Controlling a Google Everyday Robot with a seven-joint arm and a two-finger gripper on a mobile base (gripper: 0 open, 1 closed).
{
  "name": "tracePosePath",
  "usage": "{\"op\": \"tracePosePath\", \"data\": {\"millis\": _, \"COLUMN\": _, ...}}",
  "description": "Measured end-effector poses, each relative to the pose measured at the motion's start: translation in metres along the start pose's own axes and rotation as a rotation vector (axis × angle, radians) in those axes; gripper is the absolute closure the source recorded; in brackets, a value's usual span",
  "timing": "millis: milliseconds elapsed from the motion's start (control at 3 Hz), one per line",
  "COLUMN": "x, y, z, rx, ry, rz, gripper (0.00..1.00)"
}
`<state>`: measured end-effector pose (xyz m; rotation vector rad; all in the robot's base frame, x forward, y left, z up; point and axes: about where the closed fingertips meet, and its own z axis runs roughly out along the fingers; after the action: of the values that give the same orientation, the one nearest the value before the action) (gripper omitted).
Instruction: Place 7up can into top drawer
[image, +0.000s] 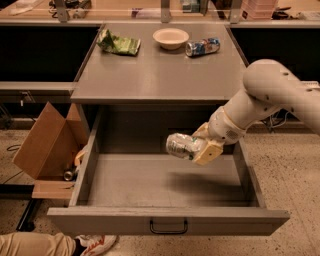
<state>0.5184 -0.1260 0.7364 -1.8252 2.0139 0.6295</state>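
Note:
Next, I let go of the 7up can near the middle of the grey drawer's bottom (177, 163), in line with the dark handle.
The 7up can (181, 145), silver and shiny, lies sideways in my gripper (201, 147), whose cream fingers are shut on its right end. I hold it in the air above the inside of the open top drawer (165, 220), over its right half, a little above the grey drawer floor (145, 182). The drawer is pulled out wide toward the camera, with a small dark wire handle (168, 228) centred on its front panel. My white arm (270, 92) comes in from the right.
On the grey tabletop (155, 75) lie a green chip bag (118, 43), a cream bowl (171, 37) and a blue, red and white can (202, 47) on its side. An open cardboard box (47, 145) stands left of the drawer. A shoe (95, 243) shows at the bottom.

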Motion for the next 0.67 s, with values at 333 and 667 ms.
{"op": "tracePosePath", "data": {"millis": 333, "x": 0.006, "y": -0.003, "z": 0.026, "rx": -0.034, "ry": 0.013, "rz": -0.007, "gripper": 1.00}}
{"op": "tracePosePath", "data": {"millis": 667, "x": 0.012, "y": -0.004, "z": 0.046, "rx": -0.064, "ry": 0.020, "rz": -0.006, "gripper": 1.00}}
